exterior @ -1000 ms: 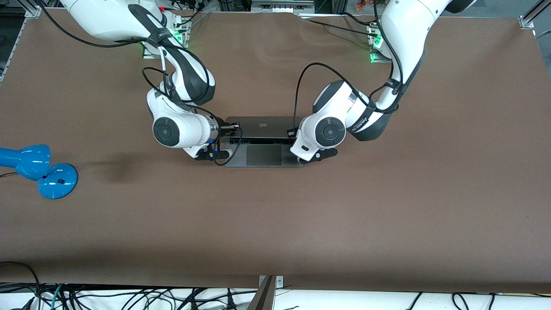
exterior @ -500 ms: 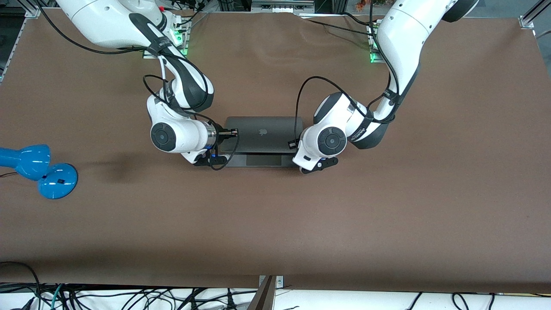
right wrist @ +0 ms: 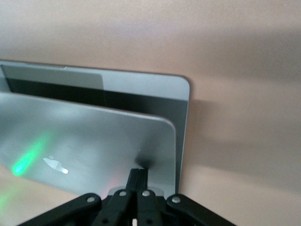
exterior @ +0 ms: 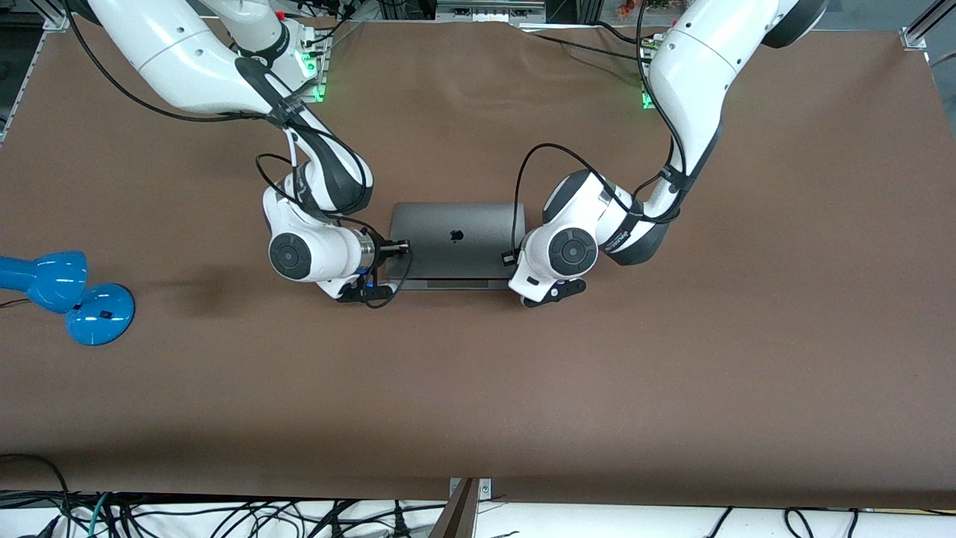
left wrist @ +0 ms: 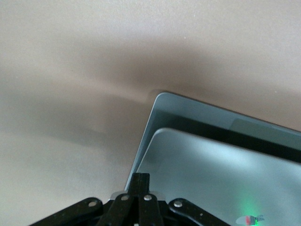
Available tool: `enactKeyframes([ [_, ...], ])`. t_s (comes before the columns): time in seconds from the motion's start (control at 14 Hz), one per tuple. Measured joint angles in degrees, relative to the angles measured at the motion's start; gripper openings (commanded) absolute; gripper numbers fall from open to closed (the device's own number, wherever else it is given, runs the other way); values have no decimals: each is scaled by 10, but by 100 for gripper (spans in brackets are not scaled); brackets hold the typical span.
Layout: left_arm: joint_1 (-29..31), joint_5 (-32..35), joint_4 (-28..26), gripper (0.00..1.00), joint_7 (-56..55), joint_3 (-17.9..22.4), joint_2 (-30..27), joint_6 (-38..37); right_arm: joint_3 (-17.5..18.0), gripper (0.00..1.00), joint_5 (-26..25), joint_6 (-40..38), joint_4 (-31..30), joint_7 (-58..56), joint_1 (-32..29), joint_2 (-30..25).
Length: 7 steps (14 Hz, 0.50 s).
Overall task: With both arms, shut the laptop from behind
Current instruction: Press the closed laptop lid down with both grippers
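Observation:
The lid, now tilted low over the base, will be let go by my left gripper once it lies flat on the space-grey laptop's base (exterior: 457, 246), with the edges lined up.
The space-grey laptop (exterior: 457, 239) lies mid-table, its lid with the black apple logo tilted low over the base. Only a thin strip of the base shows at the edge nearer the front camera. My right gripper (exterior: 402, 244) is shut, its tips pressing on the lid's corner toward the right arm's end; the right wrist view shows the gripper (right wrist: 138, 173) against the lid (right wrist: 84, 141). My left gripper (exterior: 511, 258) is shut and presses on the lid's other corner; the left wrist view shows the gripper (left wrist: 140, 178) on the lid (left wrist: 211, 174) above the base (left wrist: 197, 115).
A blue desk lamp (exterior: 67, 295) lies on the brown table (exterior: 478, 403) near the edge at the right arm's end. Cables hang along the table edge nearest the front camera.
The lid has swung down from partly open, with keyboard and trackpad showing, to nearly flat. Both grippers have moved toward the front camera with it.

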Motion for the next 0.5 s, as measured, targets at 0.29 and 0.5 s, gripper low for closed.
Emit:
enactKeyframes([
  [0.29,0,0,7,0,0,2,9,6,0,2,-2,5,6,-2,2,7],
  [0.5,0,0,14,0,0,2,17,6,0,2,-2,5,7,-2,2,7],
])
